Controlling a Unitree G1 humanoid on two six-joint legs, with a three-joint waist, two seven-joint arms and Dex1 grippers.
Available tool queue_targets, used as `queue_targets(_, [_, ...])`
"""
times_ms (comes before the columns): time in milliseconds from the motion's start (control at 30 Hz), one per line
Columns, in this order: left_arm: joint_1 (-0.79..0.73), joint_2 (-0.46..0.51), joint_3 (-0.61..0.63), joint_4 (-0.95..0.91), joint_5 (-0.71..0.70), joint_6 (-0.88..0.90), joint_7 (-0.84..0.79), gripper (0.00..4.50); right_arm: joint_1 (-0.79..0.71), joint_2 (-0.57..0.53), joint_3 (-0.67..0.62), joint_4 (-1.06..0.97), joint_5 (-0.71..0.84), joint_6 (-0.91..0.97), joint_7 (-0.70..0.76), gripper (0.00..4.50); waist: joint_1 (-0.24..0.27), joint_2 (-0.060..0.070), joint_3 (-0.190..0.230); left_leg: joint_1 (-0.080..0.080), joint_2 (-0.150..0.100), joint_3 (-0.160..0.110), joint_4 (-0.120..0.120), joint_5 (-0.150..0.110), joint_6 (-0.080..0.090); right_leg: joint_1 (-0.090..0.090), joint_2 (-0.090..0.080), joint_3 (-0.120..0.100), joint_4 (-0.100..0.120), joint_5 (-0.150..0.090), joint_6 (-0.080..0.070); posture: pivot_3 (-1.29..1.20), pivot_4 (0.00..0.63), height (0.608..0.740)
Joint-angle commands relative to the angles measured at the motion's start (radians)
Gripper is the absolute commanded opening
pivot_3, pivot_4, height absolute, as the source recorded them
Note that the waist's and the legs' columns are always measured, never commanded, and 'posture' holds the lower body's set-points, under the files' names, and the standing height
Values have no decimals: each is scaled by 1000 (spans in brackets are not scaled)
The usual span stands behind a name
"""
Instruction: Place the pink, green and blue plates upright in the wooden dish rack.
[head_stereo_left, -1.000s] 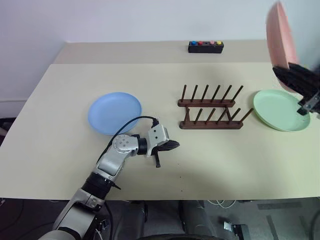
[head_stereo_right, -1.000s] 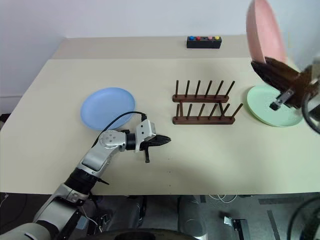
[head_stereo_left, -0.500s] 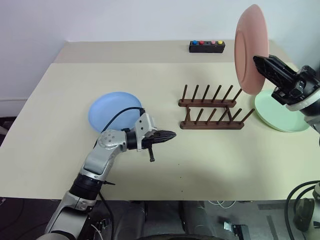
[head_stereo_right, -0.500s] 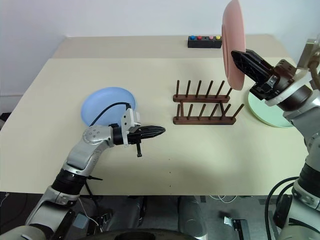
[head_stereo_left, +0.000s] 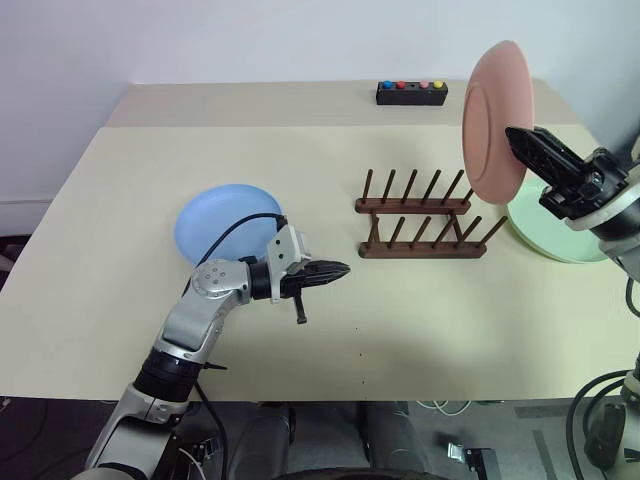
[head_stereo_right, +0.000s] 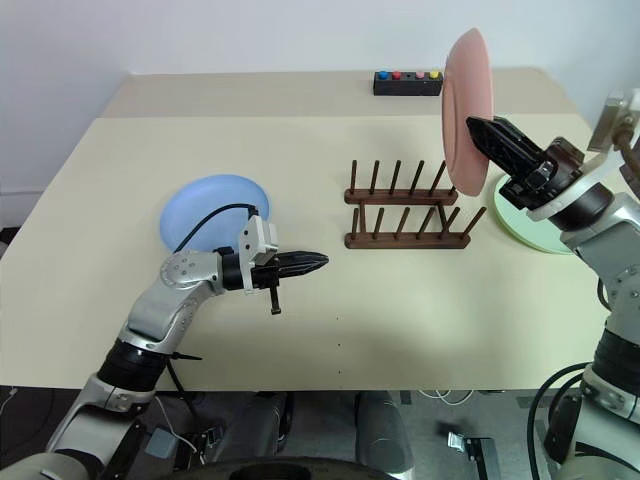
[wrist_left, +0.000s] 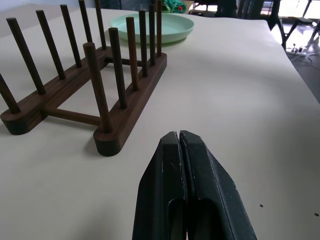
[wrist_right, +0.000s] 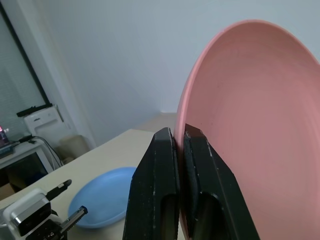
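Observation:
The robot's right gripper will place the pink plate in the wooden dish rack's end slot (head_stereo_left: 480, 234), the one nearest the green plate.
My right gripper (head_stereo_left: 522, 137) is shut on the rim of the pink plate (head_stereo_left: 490, 110), which stands on edge in the air above the right end of the wooden dish rack (head_stereo_left: 422, 222). In the right wrist view its black fingers (wrist_right: 165, 150) pinch the pink plate (wrist_right: 250, 125). The green plate (head_stereo_left: 560, 235) lies flat on the table right of the rack. The blue plate (head_stereo_left: 225, 220) lies flat at the left. My left gripper (head_stereo_left: 340, 270) hovers shut and empty between the blue plate and the rack, pointing toward the rack (wrist_left: 85, 85).
A small black box with coloured buttons (head_stereo_left: 411, 93) sits at the table's far edge behind the rack. The cream table (head_stereo_left: 430, 320) has bare room in front of the rack.
My right gripper has brought the pink plate in from the far right toward the rack and rolled it on edge. My left gripper rose a little off the table early on, then held still.

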Motion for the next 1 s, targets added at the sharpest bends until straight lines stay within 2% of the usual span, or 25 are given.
queue_targets(33, [3, 7, -1, -39, -7, -7, -1, 0, -18, -10, -24, 22, 26, 4, 15, 50, 0, 0, 0, 0, 0, 0, 0, 0, 0, 0, 0, 0, 0, 0, 0, 0, 150, 740])
queue_targets(1000, [4, 14, -14, -45, 3, -7, -1, 0, -4, -14, -85, 176, 68, 76, 60, 50, -1, 0, 0, 0, 0, 0, 0, 0, 0, 0, 0, 0, 0, 0, 0, 0, 150, 740])
